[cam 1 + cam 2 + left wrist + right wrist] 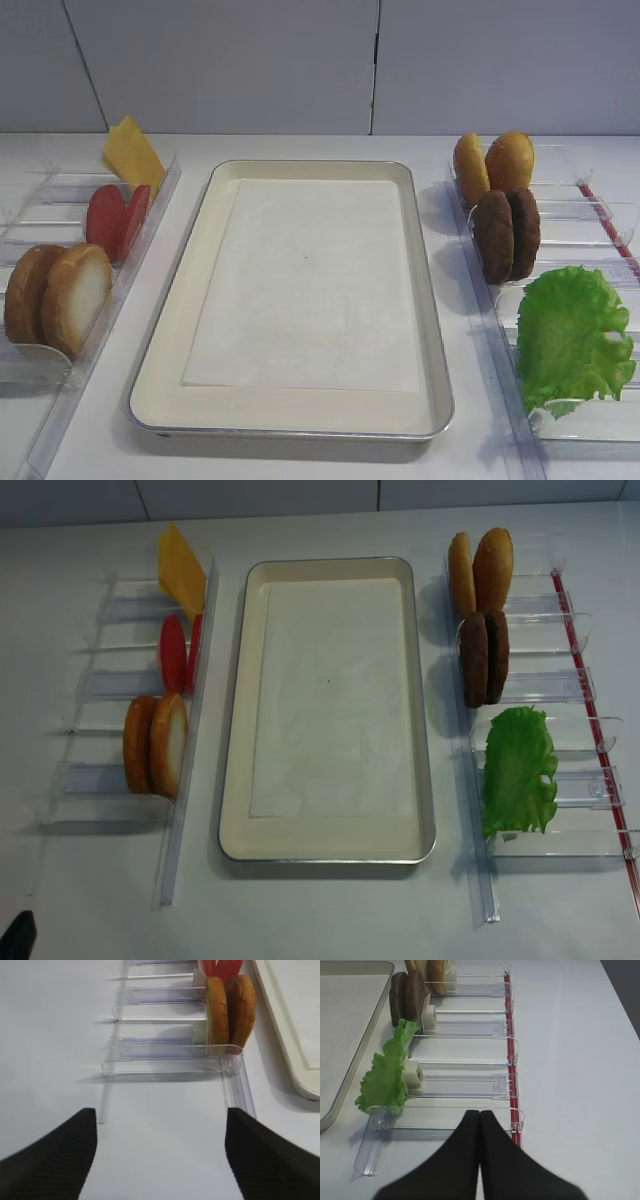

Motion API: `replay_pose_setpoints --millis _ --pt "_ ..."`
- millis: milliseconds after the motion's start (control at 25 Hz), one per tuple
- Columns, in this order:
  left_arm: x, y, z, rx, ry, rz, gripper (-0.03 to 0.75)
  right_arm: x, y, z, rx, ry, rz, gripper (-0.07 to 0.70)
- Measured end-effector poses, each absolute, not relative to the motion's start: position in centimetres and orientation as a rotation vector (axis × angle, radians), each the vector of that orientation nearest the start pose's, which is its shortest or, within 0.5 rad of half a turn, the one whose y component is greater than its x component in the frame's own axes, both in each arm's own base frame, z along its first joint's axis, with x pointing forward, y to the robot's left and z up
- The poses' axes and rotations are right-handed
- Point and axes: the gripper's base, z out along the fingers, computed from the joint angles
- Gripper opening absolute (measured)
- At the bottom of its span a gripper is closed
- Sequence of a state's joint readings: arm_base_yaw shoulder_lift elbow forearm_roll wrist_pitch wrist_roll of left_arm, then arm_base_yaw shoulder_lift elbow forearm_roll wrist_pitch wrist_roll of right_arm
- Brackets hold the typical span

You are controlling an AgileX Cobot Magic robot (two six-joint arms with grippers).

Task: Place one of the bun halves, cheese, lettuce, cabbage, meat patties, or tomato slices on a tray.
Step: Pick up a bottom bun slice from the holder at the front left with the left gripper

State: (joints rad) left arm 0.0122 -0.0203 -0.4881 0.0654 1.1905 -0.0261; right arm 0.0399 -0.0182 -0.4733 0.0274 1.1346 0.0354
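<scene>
The robot's left gripper will next move to the cream-faced bun half's top edge (170, 732) (244, 1002), on the side nearer the silver tray, and close there.
The silver tray (188, 300) lies mid-table holding only its white paper liner. In the left rack stand the cream-faced bun half (80, 295) beside a brown one, two tomato slices (115, 220) and the cheese (133, 155). The right rack holds two meat patties (507, 235) and the lettuce (575, 335). No cabbage is in view. My left gripper (157, 1115) is open over bare table, short of the bun halves (230, 1012). My right gripper (480, 1112) is shut and empty at the near end of the right rack, right of the lettuce (385, 1077).
Clear plastic racks (50, 205) (590, 215) flank the tray. Two golden-orange buns (495, 165) stand at the back of the right rack. A red strip (509, 1035) runs along that rack's outer edge. A black tip (18, 935) shows at the bottom left corner.
</scene>
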Motion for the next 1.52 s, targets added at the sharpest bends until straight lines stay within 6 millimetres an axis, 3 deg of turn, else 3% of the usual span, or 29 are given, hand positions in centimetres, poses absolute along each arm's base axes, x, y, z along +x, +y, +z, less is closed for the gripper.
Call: replay_pose_setpoints --millis 240,960,1200,1320,1520 --pt "-1.3 1.0 26.5 -0.051 2.157 0.146 0.531 -0.8 0.2 26.4 -0.003 2.127 0.080 -0.028" --pt "-1.2 0.6 26.5 -0.023 2.156 0.101 0.531 -0.8 0.2 26.4 -0.003 2.127 0.080 -0.028" --pt "-1.6 -0.5 27.4 0.128 2.125 0.011 0.531 -0.8 0.2 26.4 -0.007 2.127 0.078 -0.028" --pt "-0.9 -0.7 28.8 0.141 2.153 -0.022 0.528 -0.8 0.2 26.4 -0.007 2.127 0.078 -0.028" --pt "2.0 -1.6 30.2 0.225 2.211 -0.120 0.522 -0.8 0.2 26.4 -0.007 2.127 0.078 -0.028"
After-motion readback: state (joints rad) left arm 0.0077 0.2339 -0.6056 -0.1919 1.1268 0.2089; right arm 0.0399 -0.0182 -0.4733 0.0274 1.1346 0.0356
